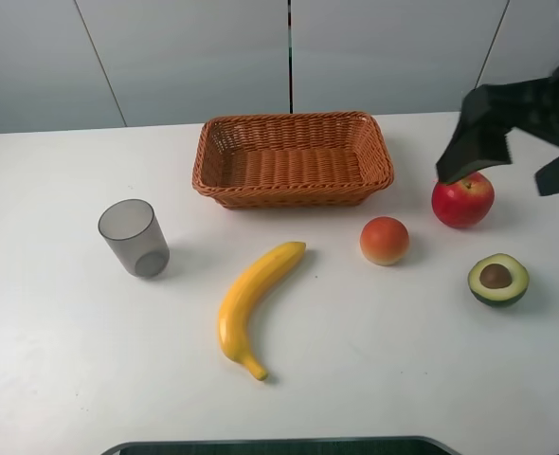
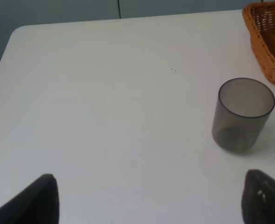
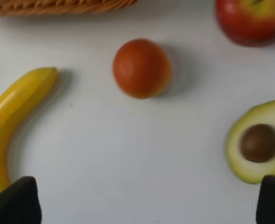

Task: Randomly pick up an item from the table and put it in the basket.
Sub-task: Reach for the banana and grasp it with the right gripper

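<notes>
I should next move my right gripper to the middle of the yellow banana [image 1: 242,299] in front of the wicker basket and close it there.
The yellow banana [image 1: 251,303] lies on the white table [image 1: 403,370], in front of the orange-brown wicker basket [image 1: 292,196], which holds nothing. My right gripper [image 1: 500,180] hovers open above the table's right side, over the red apple [image 1: 462,201]. In the right wrist view its gripper [image 3: 144,205] is open and empty, with the banana [image 3: 11,116] off to one side and the basket's rim [image 3: 58,5] at the frame edge. My left gripper [image 2: 151,205] is open and empty over bare table; it is out of the exterior high view. A corner of the basket [image 2: 268,42] shows in the left wrist view.
A grey translucent cup [image 1: 134,237] stands left of the banana and shows in the left wrist view [image 2: 242,114]. A round orange-pink fruit [image 1: 385,240], the apple and a halved avocado [image 1: 497,280] lie right of the banana. The right wrist view shows the fruit [image 3: 141,68], apple [image 3: 251,21] and avocado [image 3: 258,142].
</notes>
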`<state>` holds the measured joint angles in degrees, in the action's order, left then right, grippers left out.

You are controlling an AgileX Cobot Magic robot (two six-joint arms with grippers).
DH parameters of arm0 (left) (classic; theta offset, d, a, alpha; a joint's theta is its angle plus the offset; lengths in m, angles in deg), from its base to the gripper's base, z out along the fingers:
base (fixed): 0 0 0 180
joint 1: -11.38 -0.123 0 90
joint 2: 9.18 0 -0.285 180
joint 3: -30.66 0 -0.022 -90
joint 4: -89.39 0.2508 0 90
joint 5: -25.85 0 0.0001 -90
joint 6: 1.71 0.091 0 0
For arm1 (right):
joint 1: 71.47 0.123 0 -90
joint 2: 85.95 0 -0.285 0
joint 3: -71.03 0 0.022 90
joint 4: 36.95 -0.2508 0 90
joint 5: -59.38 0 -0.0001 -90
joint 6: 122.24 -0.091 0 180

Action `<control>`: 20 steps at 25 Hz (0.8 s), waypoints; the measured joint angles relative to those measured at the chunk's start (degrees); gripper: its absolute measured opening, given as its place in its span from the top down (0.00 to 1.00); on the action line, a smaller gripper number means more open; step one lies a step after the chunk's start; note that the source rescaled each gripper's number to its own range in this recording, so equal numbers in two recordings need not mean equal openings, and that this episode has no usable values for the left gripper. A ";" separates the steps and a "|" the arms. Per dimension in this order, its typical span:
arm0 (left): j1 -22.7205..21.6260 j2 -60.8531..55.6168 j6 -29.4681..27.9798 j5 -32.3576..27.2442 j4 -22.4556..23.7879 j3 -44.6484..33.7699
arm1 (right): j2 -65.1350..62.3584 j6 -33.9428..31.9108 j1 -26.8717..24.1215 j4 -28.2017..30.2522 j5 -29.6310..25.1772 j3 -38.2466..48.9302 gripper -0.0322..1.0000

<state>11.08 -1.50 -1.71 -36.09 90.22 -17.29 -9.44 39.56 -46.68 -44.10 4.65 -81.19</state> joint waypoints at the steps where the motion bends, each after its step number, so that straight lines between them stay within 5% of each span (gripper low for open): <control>1: 0.00 0.00 0.00 0.00 0.00 0.00 | 2.18 -0.32 2.51 -0.10 0.90 -0.39 0.00; 12: 0.00 0.00 0.32 0.00 0.00 0.00 | 24.57 -9.87 20.58 -1.13 5.11 -12.18 0.00; 20: 0.00 0.00 0.00 0.00 0.00 0.00 | 35.69 -16.65 27.64 -1.13 10.19 -16.32 0.00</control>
<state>11.08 -1.50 -1.71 -36.09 90.22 -17.29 26.25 22.90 -19.03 -45.22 14.84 -97.51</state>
